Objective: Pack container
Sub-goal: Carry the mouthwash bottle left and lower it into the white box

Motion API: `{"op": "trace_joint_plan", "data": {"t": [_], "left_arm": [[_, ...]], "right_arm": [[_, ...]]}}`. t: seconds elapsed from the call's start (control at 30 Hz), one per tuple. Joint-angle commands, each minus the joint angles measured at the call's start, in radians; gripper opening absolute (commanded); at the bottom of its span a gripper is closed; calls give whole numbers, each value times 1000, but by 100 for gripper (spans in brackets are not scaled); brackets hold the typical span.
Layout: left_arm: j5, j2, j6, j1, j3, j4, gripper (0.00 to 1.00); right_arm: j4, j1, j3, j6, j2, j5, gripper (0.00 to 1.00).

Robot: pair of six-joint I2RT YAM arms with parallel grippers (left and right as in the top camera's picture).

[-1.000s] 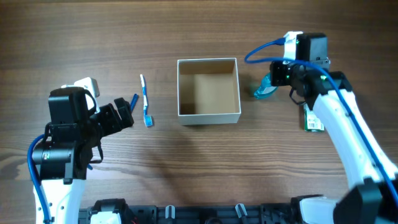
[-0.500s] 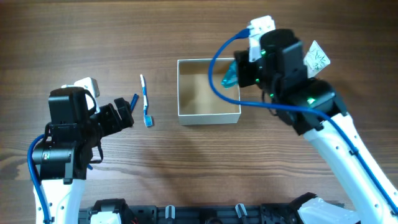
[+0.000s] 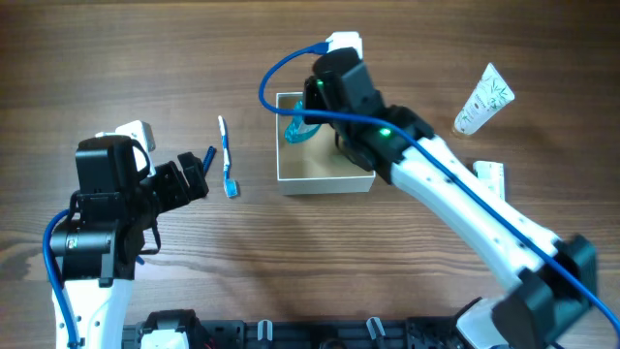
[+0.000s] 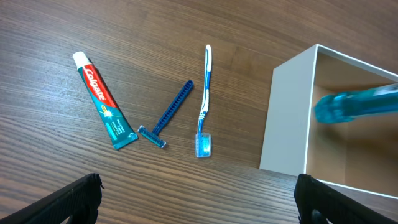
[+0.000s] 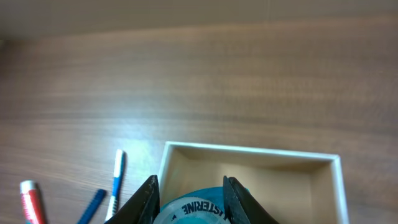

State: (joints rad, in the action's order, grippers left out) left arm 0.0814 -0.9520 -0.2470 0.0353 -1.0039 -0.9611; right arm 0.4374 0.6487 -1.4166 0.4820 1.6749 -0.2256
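Next, my right gripper puts the blue Listerine bottle down in the box's back corner (image 3: pixel 300 119) (image 5: pixel 198 177) nearest the blue-white toothbrush.
The container (image 3: pixel 325 183) is a square white-walled box with a tan inside, at the table's middle. It also shows in the left wrist view (image 4: pixel 286 118) and the right wrist view (image 5: pixel 249 151). My right gripper (image 3: pixel 308 116) is shut on a blue Listerine bottle (image 3: pixel 298 131) and holds it over the box's back left part. The right wrist view shows the jaws (image 5: pixel 190 182) on both sides of the bottle (image 5: pixel 193 208); the bottle also shows in the left wrist view (image 4: pixel 357 106). My left gripper (image 3: pixel 199 170) is open and empty, left of the box (image 4: pixel 199 205).
A blue-white toothbrush (image 3: pixel 227 160) (image 4: pixel 204 99), a blue razor (image 4: pixel 166 117) and a red-green toothpaste tube (image 4: pixel 102 99) lie left of the box. A white tube (image 3: pixel 482 99) and a small white-green packet (image 3: pixel 489 176) lie to the right.
My right arm carried the blue bottle left, from the table right of the box to above the box's back left part. The left arm has not moved.
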Motion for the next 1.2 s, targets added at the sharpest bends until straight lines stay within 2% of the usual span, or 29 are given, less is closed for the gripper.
{"op": "trace_joint_plan", "data": {"t": [0.0, 0.3, 0.73, 1.17], "left_arm": [[34, 0, -8, 7, -19, 3, 100], [34, 0, -8, 7, -19, 3, 100], [34, 0, -8, 7, -19, 3, 100], [34, 0, -8, 7, -19, 2, 100]], "right_arm": [[-59, 4, -32, 68, 33, -49, 4], [-157, 4, -32, 68, 87, -111, 4], [-166, -2, -32, 42, 175, -158, 4], [-204, -8, -32, 42, 191, -170, 4]]}}
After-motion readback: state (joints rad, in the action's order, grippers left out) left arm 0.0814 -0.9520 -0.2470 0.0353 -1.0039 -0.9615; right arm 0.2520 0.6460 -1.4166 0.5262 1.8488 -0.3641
